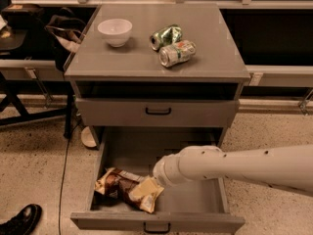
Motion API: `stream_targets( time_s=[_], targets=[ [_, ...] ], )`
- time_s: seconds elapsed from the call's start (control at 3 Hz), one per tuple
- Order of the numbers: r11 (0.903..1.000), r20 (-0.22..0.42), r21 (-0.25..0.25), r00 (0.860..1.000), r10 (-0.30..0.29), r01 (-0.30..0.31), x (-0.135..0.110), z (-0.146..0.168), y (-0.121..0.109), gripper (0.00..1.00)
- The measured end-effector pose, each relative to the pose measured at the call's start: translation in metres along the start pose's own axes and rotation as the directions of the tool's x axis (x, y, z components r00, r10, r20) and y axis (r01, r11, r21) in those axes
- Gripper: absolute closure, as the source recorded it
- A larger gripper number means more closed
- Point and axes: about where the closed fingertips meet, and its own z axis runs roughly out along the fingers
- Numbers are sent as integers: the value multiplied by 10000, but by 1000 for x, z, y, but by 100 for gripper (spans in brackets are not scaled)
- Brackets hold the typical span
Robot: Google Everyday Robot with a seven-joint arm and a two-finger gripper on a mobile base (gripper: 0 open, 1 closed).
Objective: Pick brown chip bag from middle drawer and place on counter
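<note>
My gripper is going to close on the end of the brown chip bag [135, 188] that faces my arm, inside the open middle drawer.
The brown chip bag [128, 188] lies crinkled on the floor of the open middle drawer [195, 199], at its front left, with my gripper's cream-yellow fingers at its right end. My white arm [244, 168] reaches in from the right. The gripper [155, 179] at its tip is down in the drawer, right at the bag's right end, its cream-yellow fingers in plain view. The counter [215, 43] is the grey cabinet top above.
A white bowl [115, 31] and two crushed cans, green [165, 36] and silver [177, 53], sit on the counter. A shut drawer front [157, 111] with a black handle lies above the open one. A black shoe [22, 220] is on the floor at left, with chair legs and a bag behind.
</note>
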Motion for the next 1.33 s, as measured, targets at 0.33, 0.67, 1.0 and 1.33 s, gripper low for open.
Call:
stream_targets(
  time_s=[0.33, 0.67, 1.0, 1.33],
  targets=[
    [9997, -27, 226, 9999, 111, -110, 24, 21, -9, 0],
    [9963, 14, 742, 9990, 437, -437, 33, 37, -23, 0],
    [9913, -28, 1106, 9974, 717, -709, 34, 61, -39, 0],
    [9913, -25, 1103, 9974, 724, -717, 34, 61, -39, 0]
  ],
)
